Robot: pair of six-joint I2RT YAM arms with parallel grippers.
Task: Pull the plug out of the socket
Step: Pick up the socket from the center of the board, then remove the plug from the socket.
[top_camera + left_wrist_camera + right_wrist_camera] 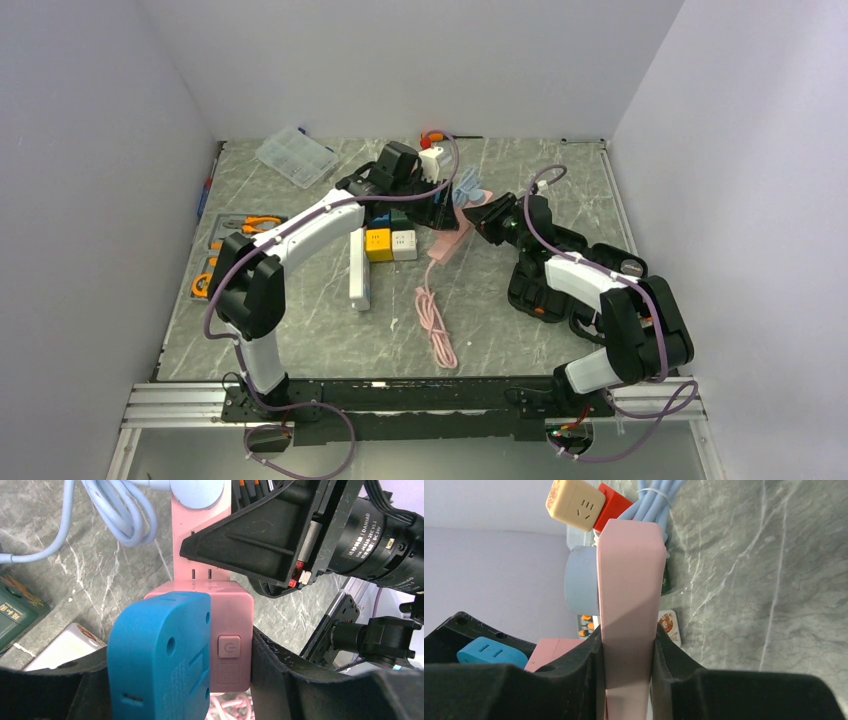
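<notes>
Next, my left gripper sets the blue plug and pink block down on the table [416,283], between the white cube socket and the pink cord.
The pink socket strip [450,238] is held up above mid-table, its pink cord [435,325] trailing toward me. A bright blue plug [160,655] sits against a separate pink cube [227,612], beside the power button. My left gripper [177,670] is shut across both, one finger behind the blue plug, the other against the pink cube. My right gripper [628,655] is shut on the strip [629,590] seen edge-on, and its fingers [584,660] press both faces. Farther along the strip is a round pale-blue plug [580,577] with a bundled pale-blue cable.
Yellow [378,243] and white [404,243] cube sockets and a white strip [359,270] lie under the left arm. A clear box [296,156] sits at the back left, orange tools [250,223] at the left edge. A black case [560,290] lies under the right arm.
</notes>
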